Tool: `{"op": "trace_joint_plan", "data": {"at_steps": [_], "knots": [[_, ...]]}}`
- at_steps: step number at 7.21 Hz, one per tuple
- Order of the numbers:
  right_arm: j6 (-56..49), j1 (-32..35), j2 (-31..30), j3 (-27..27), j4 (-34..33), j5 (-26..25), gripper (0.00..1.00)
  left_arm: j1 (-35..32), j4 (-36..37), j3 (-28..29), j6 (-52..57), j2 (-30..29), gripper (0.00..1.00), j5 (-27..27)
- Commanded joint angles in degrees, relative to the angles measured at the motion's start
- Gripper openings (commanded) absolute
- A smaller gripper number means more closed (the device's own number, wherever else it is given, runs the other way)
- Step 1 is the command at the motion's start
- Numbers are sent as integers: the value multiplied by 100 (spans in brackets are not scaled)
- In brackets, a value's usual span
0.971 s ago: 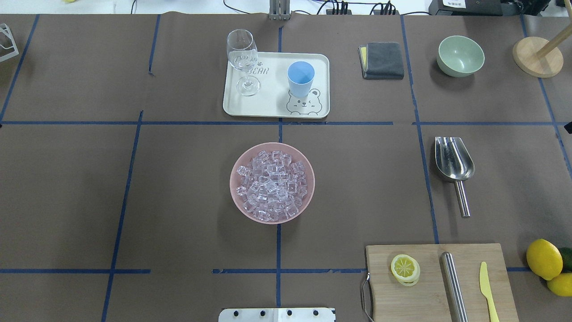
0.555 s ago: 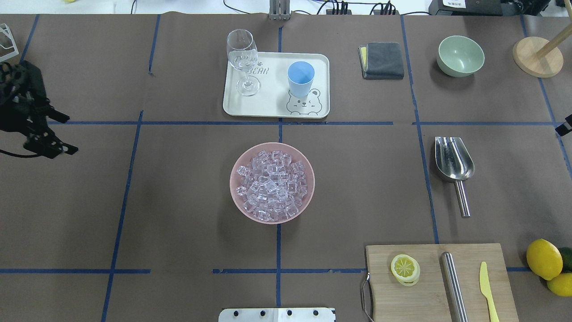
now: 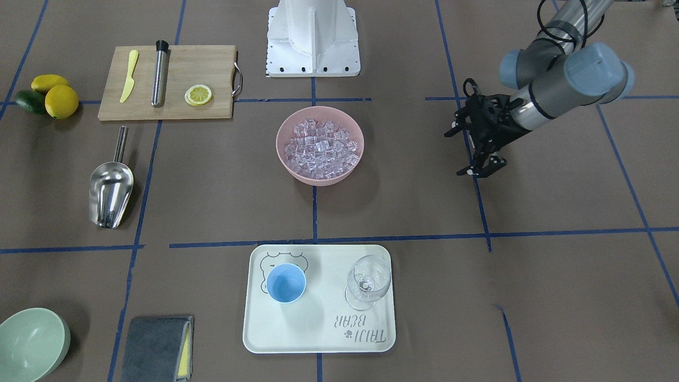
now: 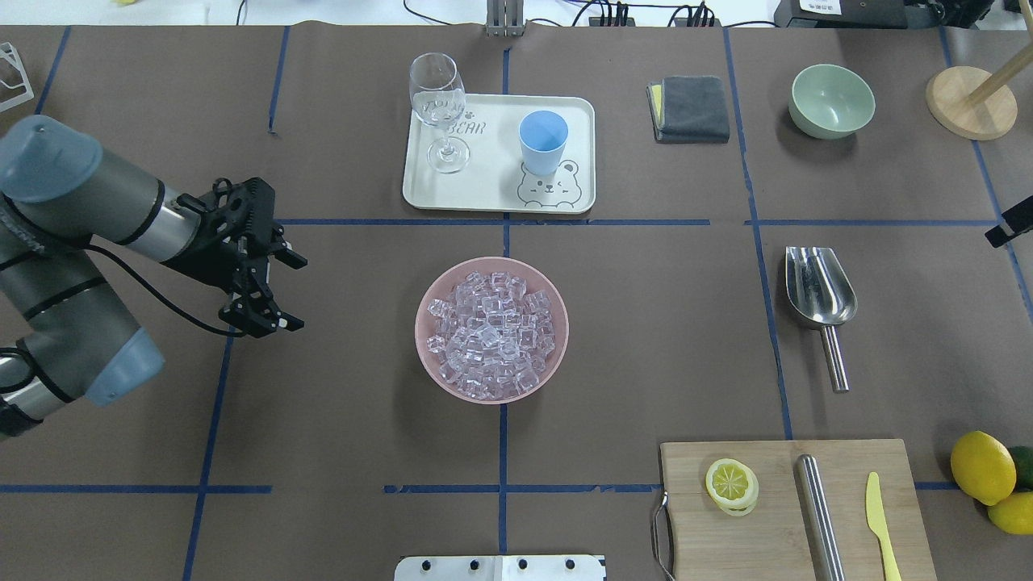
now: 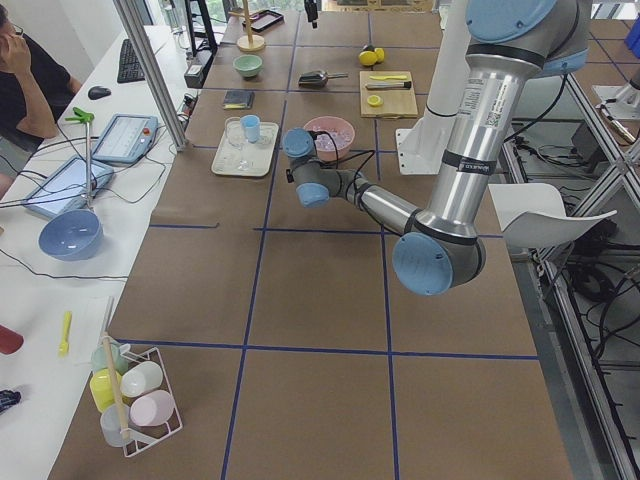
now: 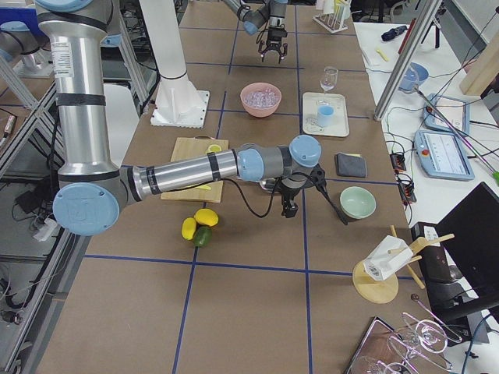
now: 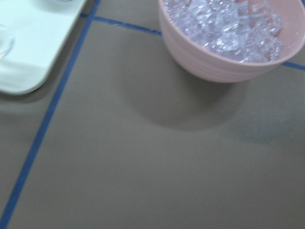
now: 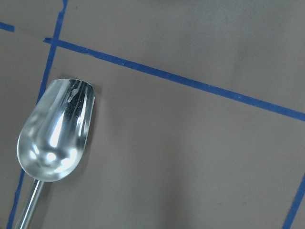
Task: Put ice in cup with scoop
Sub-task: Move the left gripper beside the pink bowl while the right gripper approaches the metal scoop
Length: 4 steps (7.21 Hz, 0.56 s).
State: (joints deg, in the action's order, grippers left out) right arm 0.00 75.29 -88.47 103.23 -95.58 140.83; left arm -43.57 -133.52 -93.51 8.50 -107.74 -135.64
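Observation:
The steel scoop is next for my right gripper. It should go there and close on the middle of its handle [image 3: 120, 142] [image 8: 25, 213].
The ice [image 4: 491, 331] is heaped in a pink bowl [image 4: 425, 355] at the table's middle. A light-blue cup [image 4: 543, 141] stands upright on a white tray [image 4: 492, 190] behind the bowl. The steel scoop [image 4: 819, 294] lies flat on the right, handle toward the robot, and shows in the right wrist view [image 8: 55, 131]. My left gripper [image 4: 292, 292] hovers open and holds nothing, left of the bowl. Only a black tip of my right gripper [image 4: 1003, 231] shows at the right edge, right of the scoop; I cannot tell its state.
A wine glass [image 4: 440, 105] shares the tray. At the back right are a folded grey cloth [image 4: 690, 109], a green bowl [image 4: 832, 101] and a wooden stand [image 4: 971, 101]. A cutting board [image 4: 775, 516] with a lemon slice, steel rod and knife lies front right, beside lemons [image 4: 982, 466].
My left arm has come in from the left edge and swung right toward the pink bowl. The right gripper's tip has edged further in at the right edge.

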Motion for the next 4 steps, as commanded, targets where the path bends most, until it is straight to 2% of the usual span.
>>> {"op": "trace_joint_plan", "data": {"at_steps": [1,2,3,4], "knots": [[726,-443,-563,530,692,-55,100,541,2,358,-6,-491,100,134],[1870,-802,-966,531,2230,-369,100,578,2,351,-15,-502,100,134],[3587,-1415,-1214,531,3542,-824,100,578,2,316,-15,-467,100,143],[4944,-2039,-1425,557,4356,-1368,100,578,2,324,-15,-484,100,151]]}}
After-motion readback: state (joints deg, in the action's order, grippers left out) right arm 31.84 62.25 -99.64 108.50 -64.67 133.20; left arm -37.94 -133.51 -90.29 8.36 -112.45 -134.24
